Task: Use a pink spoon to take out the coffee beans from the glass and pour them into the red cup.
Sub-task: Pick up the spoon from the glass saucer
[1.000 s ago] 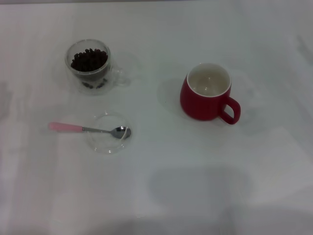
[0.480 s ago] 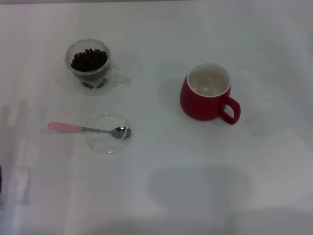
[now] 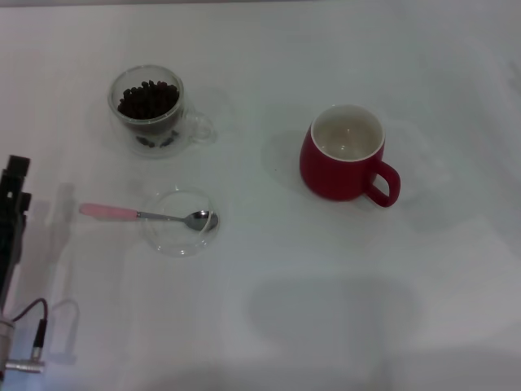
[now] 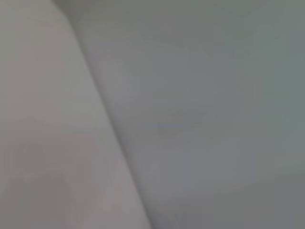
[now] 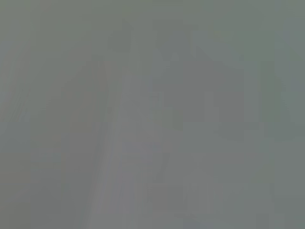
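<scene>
Next, my left gripper moves to the middle of the pink spoon's handle [image 3: 109, 212] and closes there, so that the metal bowl stays free for scooping.
The pink spoon [image 3: 122, 213] lies on the white table, its pink handle pointing left and its metal bowl resting in a shallow clear dish [image 3: 180, 232]. Behind it stands the glass [image 3: 147, 130], its handle to the right, holding a heap of dark coffee beans [image 3: 148, 98]. The red cup [image 3: 343, 155] stands at the centre right, white inside, with nothing in it and its handle to the right. My left gripper [image 3: 15, 175] shows as a dark shape at the left edge, left of the spoon's handle and apart from it. The right gripper is out of view.
The white table [image 3: 326, 309] stretches bare in front of the cup and dish. A cable [image 3: 28, 314] loops off the left arm at the lower left corner. Both wrist views show only blurred grey surface.
The left arm has come into the head view from the lower left edge and moved up toward the spoon's side. The spoon, glass and cup have not moved.
</scene>
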Controlling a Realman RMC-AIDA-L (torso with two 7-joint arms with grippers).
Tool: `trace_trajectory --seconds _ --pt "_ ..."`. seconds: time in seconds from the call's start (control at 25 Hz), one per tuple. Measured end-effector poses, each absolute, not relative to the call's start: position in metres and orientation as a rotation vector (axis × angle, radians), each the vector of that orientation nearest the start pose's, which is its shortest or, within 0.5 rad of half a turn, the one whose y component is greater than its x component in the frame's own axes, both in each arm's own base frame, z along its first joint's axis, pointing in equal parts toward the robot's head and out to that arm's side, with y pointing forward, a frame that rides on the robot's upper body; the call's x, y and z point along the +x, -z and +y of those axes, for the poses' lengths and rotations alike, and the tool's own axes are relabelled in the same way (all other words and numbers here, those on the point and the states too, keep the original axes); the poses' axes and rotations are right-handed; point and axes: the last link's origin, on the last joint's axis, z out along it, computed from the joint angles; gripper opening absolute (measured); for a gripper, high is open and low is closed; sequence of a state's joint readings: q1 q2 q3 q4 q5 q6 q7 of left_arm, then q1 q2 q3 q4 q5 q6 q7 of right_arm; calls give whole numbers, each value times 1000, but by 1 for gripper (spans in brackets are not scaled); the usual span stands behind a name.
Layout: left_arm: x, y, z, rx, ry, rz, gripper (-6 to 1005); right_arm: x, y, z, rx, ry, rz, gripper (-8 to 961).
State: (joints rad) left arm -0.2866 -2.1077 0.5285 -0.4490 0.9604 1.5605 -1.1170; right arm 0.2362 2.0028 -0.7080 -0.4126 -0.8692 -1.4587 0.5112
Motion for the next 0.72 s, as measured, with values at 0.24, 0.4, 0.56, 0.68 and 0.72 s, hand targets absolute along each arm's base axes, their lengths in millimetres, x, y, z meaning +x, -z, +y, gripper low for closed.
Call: trace_trajectory --seconds 0.24,0.4,0.56,0.68,0.72 --pt "-335 79 196 -1090 1458 -1682 876 352 -117 290 -1571 -810 182 877" --pt "-332 82 197 -1121 1451 -1697 876 352 -117 289 -1574 -813 178 877" --pt "-328 90 204 -1163 1425 -1740 875 352 -117 287 -1575 -818 173 877" --pt "-326 95 207 -1187 1408 -1766 875 352 -116 285 -1575 -823 170 877" --pt "-325 96 207 -1193 1405 -1772 875 352 -116 285 -1575 -823 171 876"
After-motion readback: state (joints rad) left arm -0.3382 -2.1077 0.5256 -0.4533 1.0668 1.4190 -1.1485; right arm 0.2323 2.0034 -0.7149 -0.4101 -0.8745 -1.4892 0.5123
